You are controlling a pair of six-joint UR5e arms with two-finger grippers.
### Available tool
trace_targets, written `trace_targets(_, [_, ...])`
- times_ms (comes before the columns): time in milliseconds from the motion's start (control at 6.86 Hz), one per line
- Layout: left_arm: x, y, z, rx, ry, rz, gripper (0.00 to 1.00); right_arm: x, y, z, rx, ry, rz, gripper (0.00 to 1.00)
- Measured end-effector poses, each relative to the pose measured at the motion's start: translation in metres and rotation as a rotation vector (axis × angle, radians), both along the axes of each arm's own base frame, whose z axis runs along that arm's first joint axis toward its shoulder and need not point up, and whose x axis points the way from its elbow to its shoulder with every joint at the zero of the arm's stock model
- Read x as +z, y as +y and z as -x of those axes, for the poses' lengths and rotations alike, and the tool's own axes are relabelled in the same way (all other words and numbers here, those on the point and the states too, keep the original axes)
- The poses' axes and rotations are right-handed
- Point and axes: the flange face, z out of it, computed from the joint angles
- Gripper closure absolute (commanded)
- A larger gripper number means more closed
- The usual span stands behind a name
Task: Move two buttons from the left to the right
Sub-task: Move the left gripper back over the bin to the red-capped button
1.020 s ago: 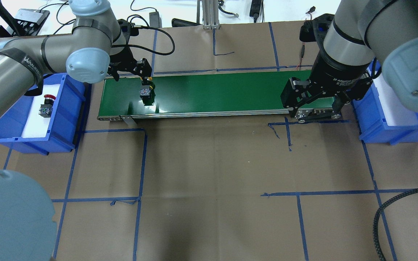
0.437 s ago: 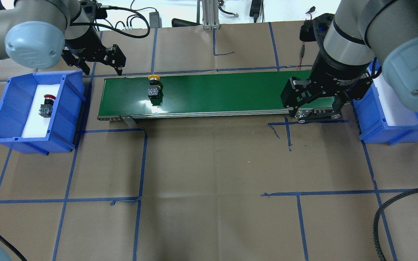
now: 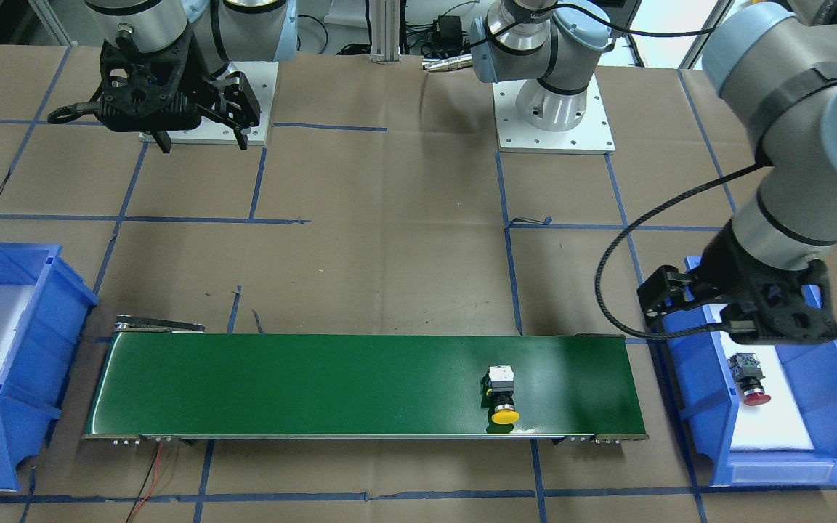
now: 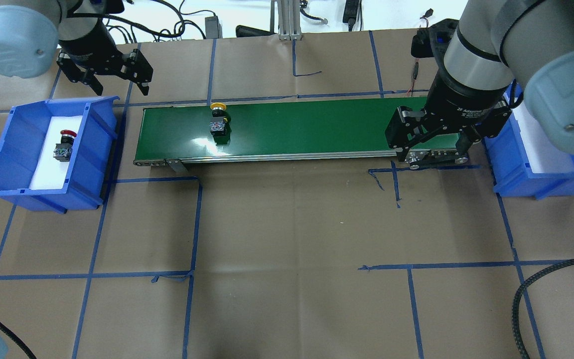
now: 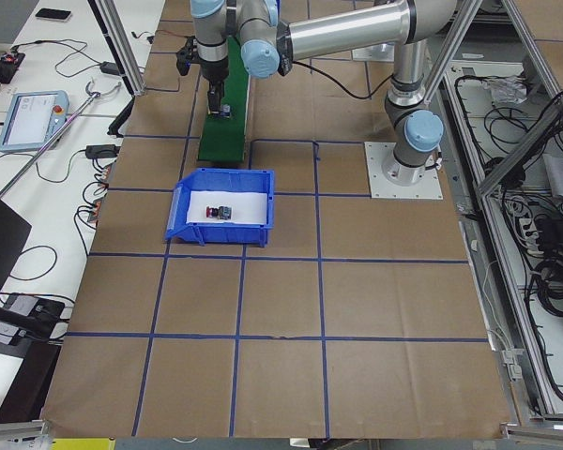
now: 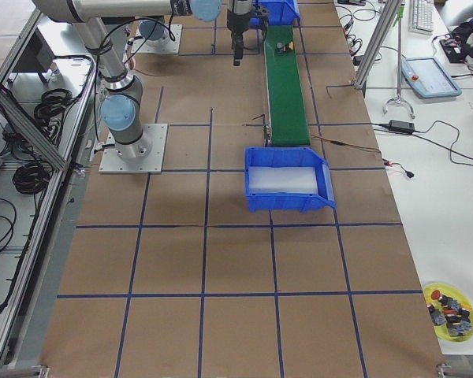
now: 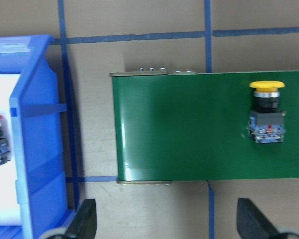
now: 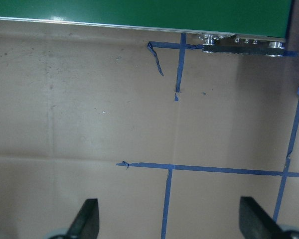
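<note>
Next, my left gripper moves to the red button on the white foam and closes on the dark body (image 3: pixel 745 370) behind the button's cap.
The yellow-capped button (image 4: pixel 218 119) lies on its side on the green conveyor belt (image 4: pixel 317 129), near the belt's left end; in the left wrist view the yellow button (image 7: pixel 266 113) is free of the fingers. The red button (image 4: pixel 64 144) lies on white foam in the left blue bin (image 4: pixel 3 149). My left gripper (image 4: pixel 122 89) hangs open and empty above the belt's left end. My right gripper (image 4: pixel 431 144) hangs open and empty over the paper in front of the belt.
A second blue bin (image 4: pixel 516 174) with white foam stands at the belt's right end, partly under my right arm. Blue tape lines cross the brown paper. A black cable (image 4: pixel 531 289) loops at the near right. Cables and devices lie along the far table edge.
My left gripper let go of the yellow button on the belt, then rose and moved left toward the bin. The button has drifted a little right along the belt. My right arm stayed still.
</note>
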Motion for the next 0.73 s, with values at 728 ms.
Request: trace_targets(728, [-0.031, 0.010, -0.162, -0.092, 0.018, -0.055, 0.01, 0.000, -0.001, -0.001, -0.002, -0.002, 0.002, 0.00])
